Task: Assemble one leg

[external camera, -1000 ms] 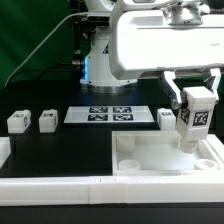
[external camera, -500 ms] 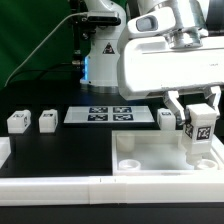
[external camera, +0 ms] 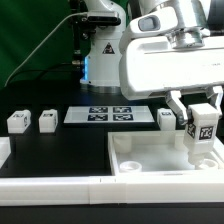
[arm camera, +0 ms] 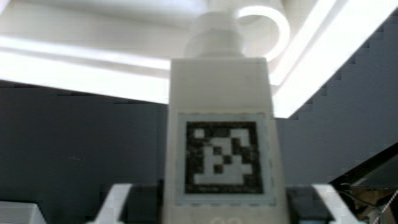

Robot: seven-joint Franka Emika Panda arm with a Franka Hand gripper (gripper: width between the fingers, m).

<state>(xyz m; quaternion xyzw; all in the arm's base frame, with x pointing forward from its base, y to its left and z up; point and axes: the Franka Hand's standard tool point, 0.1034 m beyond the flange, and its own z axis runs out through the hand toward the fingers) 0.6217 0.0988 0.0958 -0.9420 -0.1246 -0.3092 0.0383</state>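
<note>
Next, I let go of the leg, now held over the tray's far corner, upright in the tray's round corner socket [external camera: 207, 163] [arm camera: 260, 32] just beneath it, near the long white bar.
My gripper [external camera: 198, 110] is shut on a leg [external camera: 201, 130], a white oblong block with a black-and-white tag on its side. It holds the leg upright over the near corner, at the exterior view's right, of the large white tray piece [external camera: 150, 172]. The leg's lower end is at or just inside that corner's round socket. In the wrist view the leg [arm camera: 222, 100] fills the middle between my fingers [arm camera: 121, 203], pointing at the socket [arm camera: 254, 25]. Three more legs stand on the table: two to the exterior view's left [external camera: 17, 122] [external camera: 47, 121] and one behind the tray [external camera: 166, 118].
The marker board [external camera: 111, 114] lies flat in the middle of the table behind the tray. A long white bar [external camera: 50, 186] runs along the front edge, and another white piece [external camera: 4, 150] sits at the exterior view's left edge. The robot's base [external camera: 100, 60] stands at the back.
My gripper has carried the leg down and towards the exterior view's right, from above the tray to its corner socket. The other legs have not moved.
</note>
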